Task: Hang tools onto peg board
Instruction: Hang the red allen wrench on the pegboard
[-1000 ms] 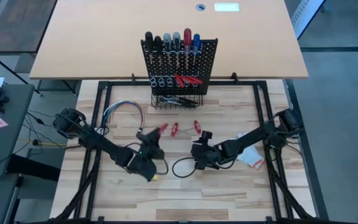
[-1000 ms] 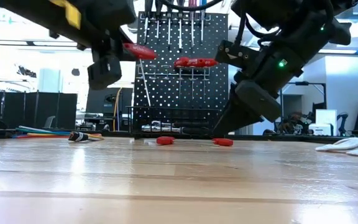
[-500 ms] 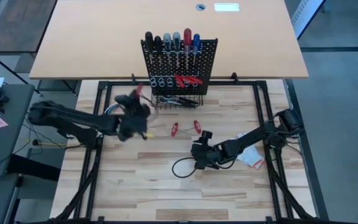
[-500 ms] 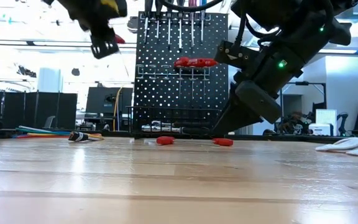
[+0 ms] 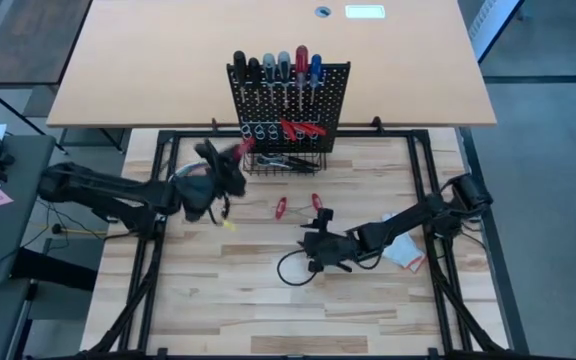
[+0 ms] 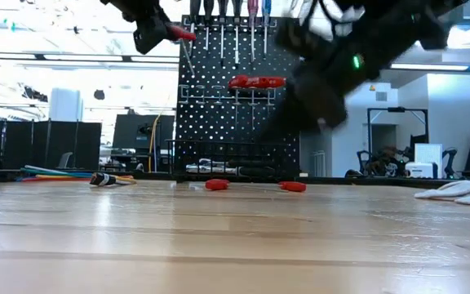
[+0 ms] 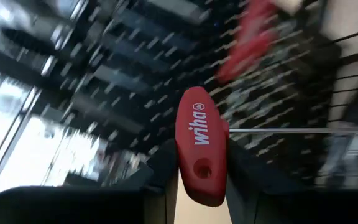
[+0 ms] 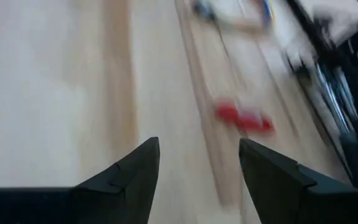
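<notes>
The red tool's handle sits at a slant in the left gripper, so the right gripper should grab the handle's loose end [image 7: 197, 99] while the left gripper gets a straighter hold.
The black peg board [image 5: 290, 100] stands at the table's far middle, with several screwdrivers along its top and red T-handled tools [image 5: 303, 128] on its rings; it also shows in the low view [image 6: 237, 106]. My left gripper [image 5: 230, 160] is high up by the board's left edge, shut on a red T-handled tool [image 6: 179, 34]. Two red-handled tools [image 5: 280, 207] [image 5: 316, 202] lie flat on the table in front of the basket [image 5: 286, 160]. My right gripper [image 5: 313, 245] is open and empty above the table's middle, near those tools. My left gripper pinches the lower end of the red handle [image 7: 199, 180] between its two fingers; the handle's other end sticks out past the fingertips. The fingers come about level from the table's left. The tool is lifted clear, and its thin shaft [image 6: 188, 61] hangs down off the handle.
A bundle of coloured wires [image 5: 198, 175] lies at the far left of the table. A white glove [image 5: 403, 255] lies at the right, and a black cable loop [image 5: 290, 268] hangs off my right gripper. One red tool shows in the right wrist view [image 8: 244, 118].
My left gripper has gone from the table's middle toward the far edge and up, carrying the red-handled tool, and stands by the peg board's upper left. My right gripper has shifted a little toward the table's left.
</notes>
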